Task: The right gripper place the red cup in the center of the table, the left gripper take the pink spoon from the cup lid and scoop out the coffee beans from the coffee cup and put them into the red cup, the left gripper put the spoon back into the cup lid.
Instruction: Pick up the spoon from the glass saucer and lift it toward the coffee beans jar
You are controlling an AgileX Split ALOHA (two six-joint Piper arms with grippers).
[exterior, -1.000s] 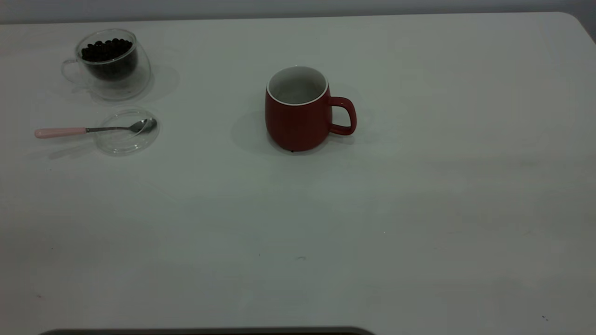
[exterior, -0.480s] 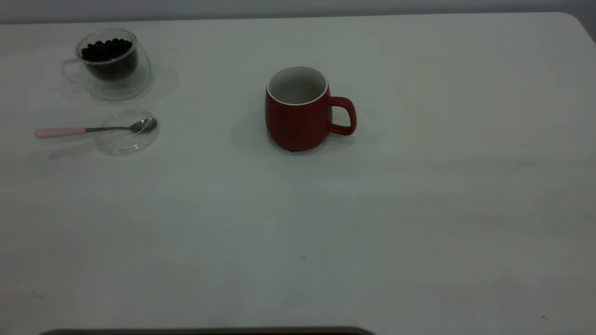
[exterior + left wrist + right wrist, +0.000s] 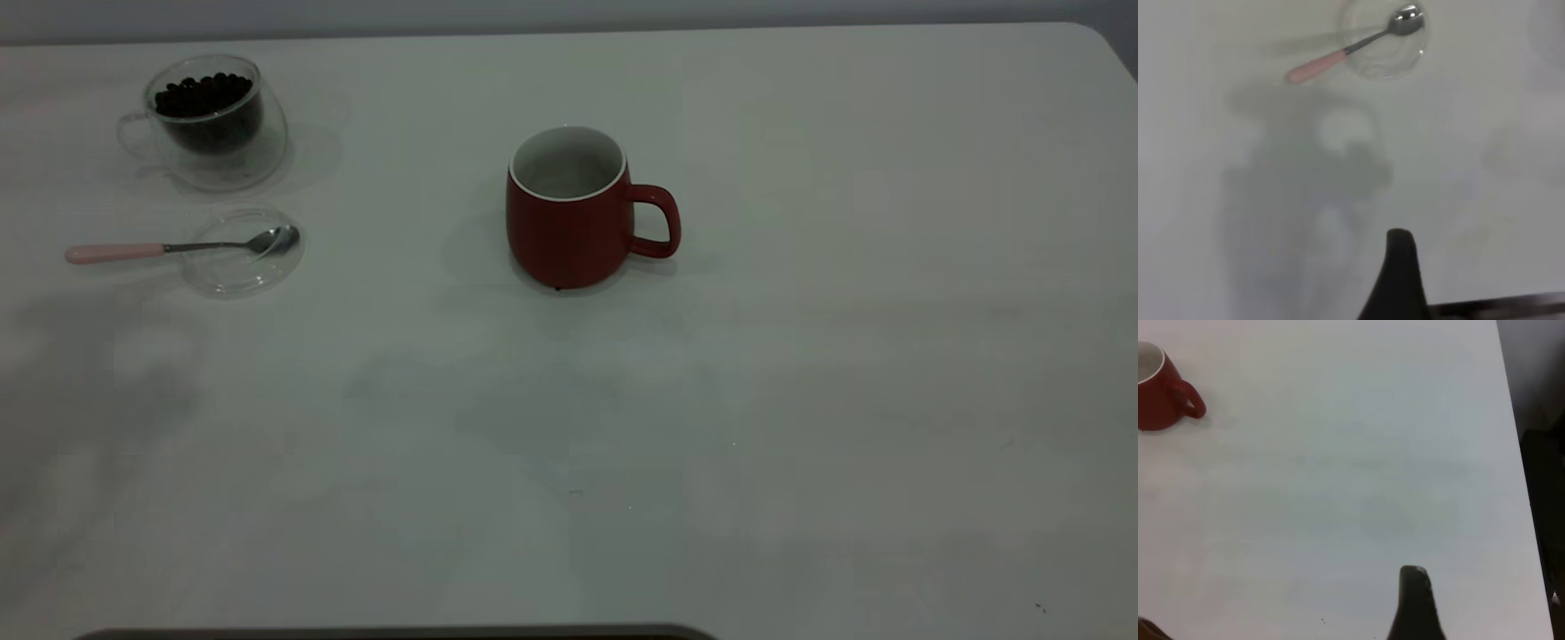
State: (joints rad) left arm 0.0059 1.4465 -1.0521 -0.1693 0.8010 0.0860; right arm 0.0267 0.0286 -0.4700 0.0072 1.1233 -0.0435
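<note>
The robot's left gripper will close on the handle end (image 3: 87, 254) (image 3: 1300, 73) of the pink spoon, the part that is farthest from the cup lid.
The red cup (image 3: 569, 222) stands upright near the middle of the table (image 3: 800, 400), handle to the right, its white inside bare. At the far left, the glass coffee cup (image 3: 209, 124) holds coffee beans (image 3: 203, 93). In front of it lies the cup lid (image 3: 242, 251), with the pink spoon (image 3: 160, 249) resting bowl-on-lid and handle pointing left. Only a black tip of the left gripper (image 3: 1400, 267) shows, over bare table, well short of the spoon (image 3: 1338, 57) and lid (image 3: 1385, 40). The right gripper (image 3: 1415, 600) hangs over bare table, far from the red cup (image 3: 1155, 390). Neither arm shows in the exterior view.
A dark strip (image 3: 400, 633) runs along the table's front edge. The right wrist view shows the table's edge (image 3: 1521, 453) close to the right gripper, with dark floor beyond. A broad shadow (image 3: 1311, 173) lies on the table under the left arm.
No object has moved. Soft shadows have spread over the left and front of the table in the exterior view.
</note>
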